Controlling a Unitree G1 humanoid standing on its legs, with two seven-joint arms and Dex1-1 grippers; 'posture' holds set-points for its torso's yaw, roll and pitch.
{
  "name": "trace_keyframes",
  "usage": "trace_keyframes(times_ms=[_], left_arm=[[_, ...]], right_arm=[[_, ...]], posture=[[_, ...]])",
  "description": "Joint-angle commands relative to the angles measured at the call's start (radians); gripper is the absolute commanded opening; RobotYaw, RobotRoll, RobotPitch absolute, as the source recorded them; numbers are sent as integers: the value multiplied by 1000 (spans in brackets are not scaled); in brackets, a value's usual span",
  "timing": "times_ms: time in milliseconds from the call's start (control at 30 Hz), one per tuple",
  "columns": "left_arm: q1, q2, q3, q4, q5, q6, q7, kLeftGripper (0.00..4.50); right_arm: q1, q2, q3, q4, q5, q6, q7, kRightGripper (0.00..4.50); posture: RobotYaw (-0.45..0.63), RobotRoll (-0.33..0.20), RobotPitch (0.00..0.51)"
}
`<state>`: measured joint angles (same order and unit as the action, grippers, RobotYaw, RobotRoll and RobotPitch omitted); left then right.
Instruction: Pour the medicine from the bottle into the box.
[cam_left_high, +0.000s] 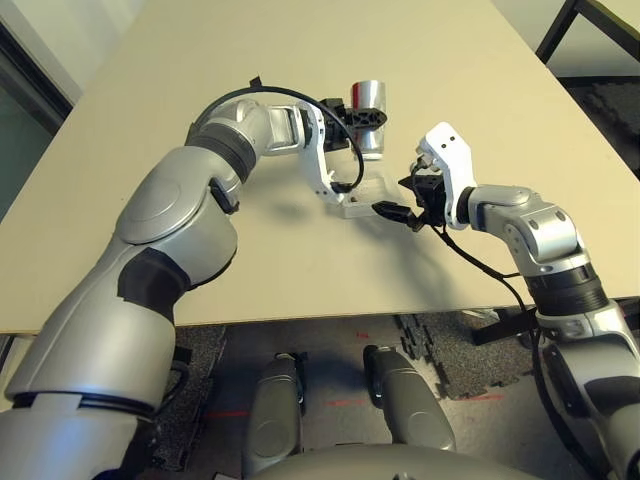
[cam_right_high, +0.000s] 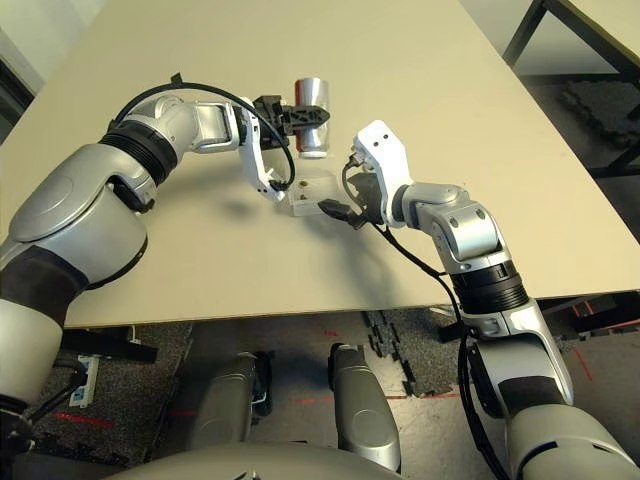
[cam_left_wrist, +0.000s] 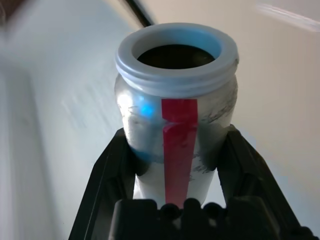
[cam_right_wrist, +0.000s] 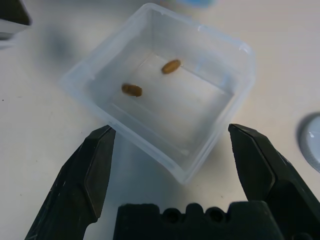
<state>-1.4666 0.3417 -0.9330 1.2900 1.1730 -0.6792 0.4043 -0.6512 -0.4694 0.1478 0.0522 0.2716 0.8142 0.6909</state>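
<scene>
The robot's left gripper will release the silver-grey bottle upright on the bare table (cam_left_high: 281, 159) beside the box, below that left gripper's wrist.
My left gripper (cam_left_high: 362, 118) is shut on the silver-grey bottle (cam_left_wrist: 175, 115) with the red stripe, holding it above the table just beyond the box. The bottle has no cap on; its white-rimmed mouth is the lower end and the inside looks dark. The clear square box (cam_right_wrist: 165, 90) rests on the table with two brown oval pills (cam_right_wrist: 131, 90) inside it. My right gripper (cam_right_wrist: 170, 132) is open at table height on the right side of the box, one finger to each side of its near right corner, apart from it.
A pale round cap (cam_right_wrist: 312, 140) lies on the table beside the box, next to my right gripper. The beige table (cam_left_high: 150, 130) stretches wide on all sides. Dark table legs (cam_left_high: 560, 30) stand past its far right edge.
</scene>
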Motion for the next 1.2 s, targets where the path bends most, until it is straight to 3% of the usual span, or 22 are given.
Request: trace_keyframes(times_ms=[33, 233, 333, 400, 767, 1200], left_arm=[[51, 12, 209, 37, -257, -32, -234, 2447], [116, -23, 571, 8, -657, 97, -573, 2447], [150, -56, 777, -7, -877, 275, -698, 2447], [173, -65, 867, -27, -969, 369, -733, 2447], [323, -93, 1051, -185, -1176, 627, -714, 2447], [462, -141, 1079, -298, -1240, 737, -666, 2447]], right_arm=[[5, -2, -6, 8, -2, -1, 4, 4500], [2, -5, -12, 10, 0, 0, 6, 4500], [2, -4, -17, 12, 3, 0, 7, 4500], [2, -4, -17, 13, 5, 0, 11, 4500], [4, -15, -25, -16, 37, 12, 57, 4500], [2, -13, -49, -17, 56, -11, 68, 4500]], posture=[[-96, 0, 161], [-87, 0, 161], [-79, 0, 163], [-72, 0, 166], [-56, 0, 164], [-60, 0, 164]])
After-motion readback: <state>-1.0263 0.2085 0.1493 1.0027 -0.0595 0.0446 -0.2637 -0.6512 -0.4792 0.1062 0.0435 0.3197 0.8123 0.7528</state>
